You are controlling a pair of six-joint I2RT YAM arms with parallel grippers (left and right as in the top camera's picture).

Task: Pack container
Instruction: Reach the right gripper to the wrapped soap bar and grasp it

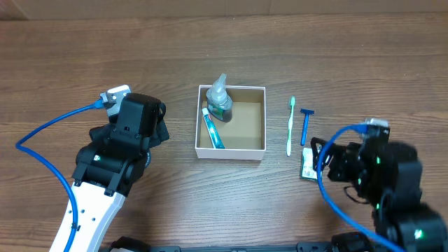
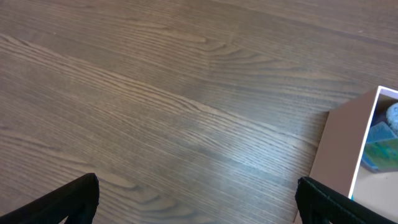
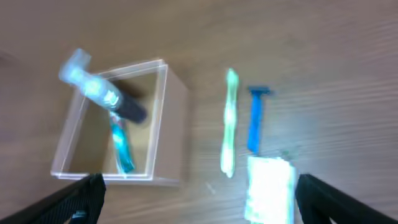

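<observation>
My right gripper is going to close on the long sides (image 1: 309, 165) (image 3: 270, 191) of the white packet, around its middle, near the blue razor.
The container (image 1: 256, 148), a square white box with a brown inside, sits mid-table and holds a small clear bottle (image 1: 220, 99) and a teal tube (image 1: 213, 128). It also shows in the right wrist view (image 3: 163, 118) and in the left wrist view (image 2: 348, 146). To its right lie a green toothbrush (image 1: 290, 126), a blue razor (image 1: 306, 124) and a white packet (image 1: 307, 165). My left gripper (image 2: 198, 202) is open and empty, left of the box. My right gripper (image 3: 199, 199) is open and empty, near the packet (image 3: 268, 190).
Blue cables run along both arms (image 1: 42, 136) (image 1: 329, 189). The wooden table top (image 1: 84, 56) is bare to the left of the box and along the back.
</observation>
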